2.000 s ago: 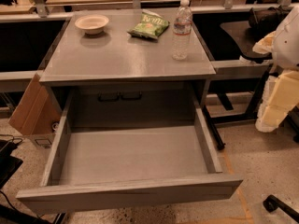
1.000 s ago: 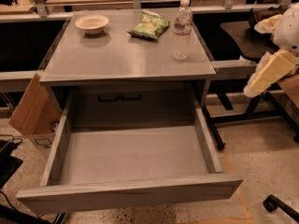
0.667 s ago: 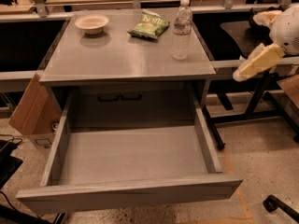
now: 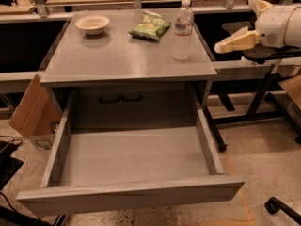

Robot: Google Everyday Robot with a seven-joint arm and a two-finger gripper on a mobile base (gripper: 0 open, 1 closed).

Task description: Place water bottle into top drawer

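Observation:
I go to the water bottle beside the green snack bag next and grip around its lower half (image 4: 181,36), just below the middle.
The water bottle (image 4: 183,31) is clear with a white cap and stands upright on the right front part of the grey cabinet top (image 4: 122,60). The top drawer (image 4: 131,194) is pulled fully open below the cabinet top, wide and shallow, with nothing inside it. My gripper (image 4: 235,41) is at the upper right, off the cabinet's right edge, at about the height of the bottle's lower half and a short way to its right. It does not touch the bottle.
A pale bowl (image 4: 92,23) sits at the cabinet's rear left. A green snack bag (image 4: 149,27) lies just left of the bottle. A cardboard box (image 4: 33,112) leans by the cabinet's left side. A black-framed table (image 4: 263,74) stands to the right.
My arm has swung leftward and toward the back from the right edge of the view, bringing the gripper closer to the bottle. The bottle, bowl, bag and drawer have not moved.

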